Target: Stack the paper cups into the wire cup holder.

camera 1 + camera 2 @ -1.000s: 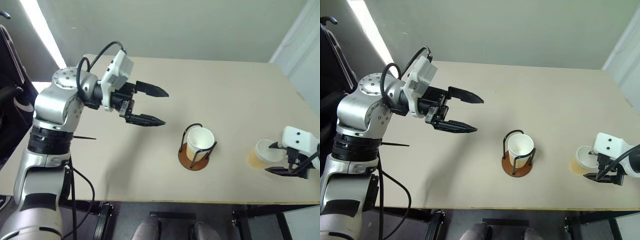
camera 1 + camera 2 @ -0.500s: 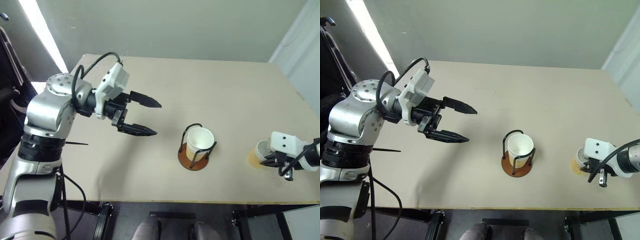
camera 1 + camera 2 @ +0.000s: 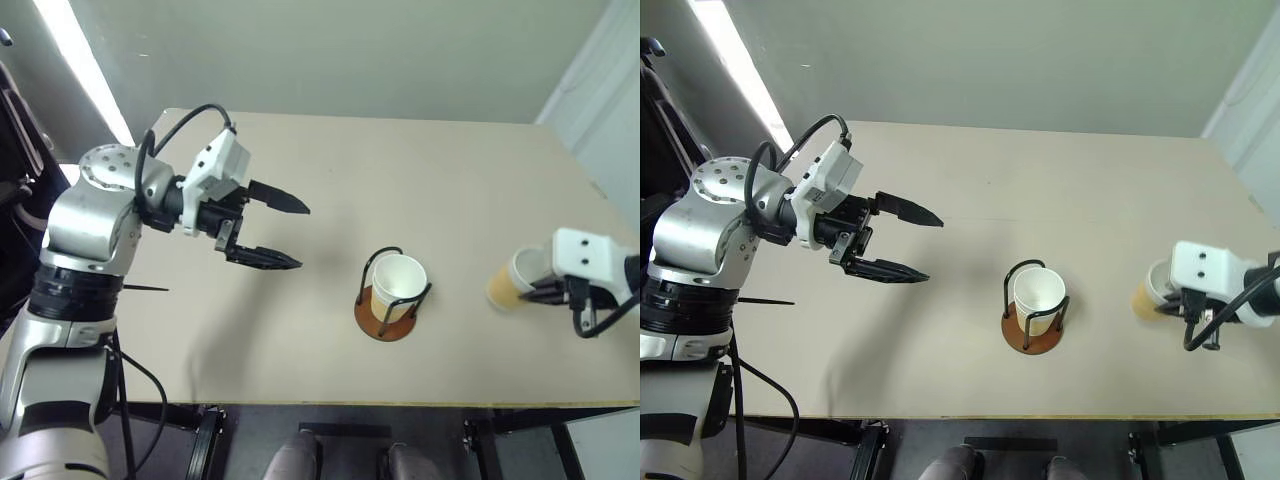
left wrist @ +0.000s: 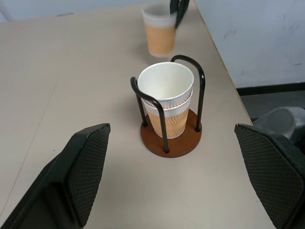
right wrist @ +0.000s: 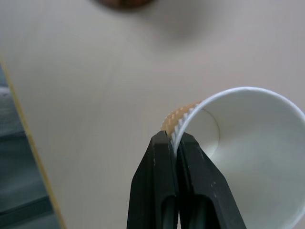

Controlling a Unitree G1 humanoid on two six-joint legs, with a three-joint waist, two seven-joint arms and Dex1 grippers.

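The tilted paper cup, now hanging just above the table, will go down from my right gripper inside the white opening of the nested cups [image 3: 400,275] in the holder.
The wire cup holder [image 3: 386,322] stands near the table's front edge with two nested paper cups [image 3: 398,283] upright inside its black loops. To its right, my right gripper [image 5: 173,137] is shut on the rim of a third paper cup [image 3: 503,286], pinching the wall between its fingers. That cup hangs tilted just above the table, its white mouth toward the gripper. My left gripper [image 3: 301,237] hovers open and empty above the table, left of the holder and pointing toward it. Its wide-spread fingers [image 4: 88,162] frame the holder [image 4: 171,143] in the left wrist view.
The beige table [image 3: 420,170] has its front edge close below the holder and its right edge near my right arm. A thin black strip sticks out from my left arm. A dark chair [image 3: 15,190] stands off the table's left side.
My right gripper has shut on the third cup's rim and lifted it off the table, carrying it slightly toward the holder. The left gripper stays open and has drifted a little left.
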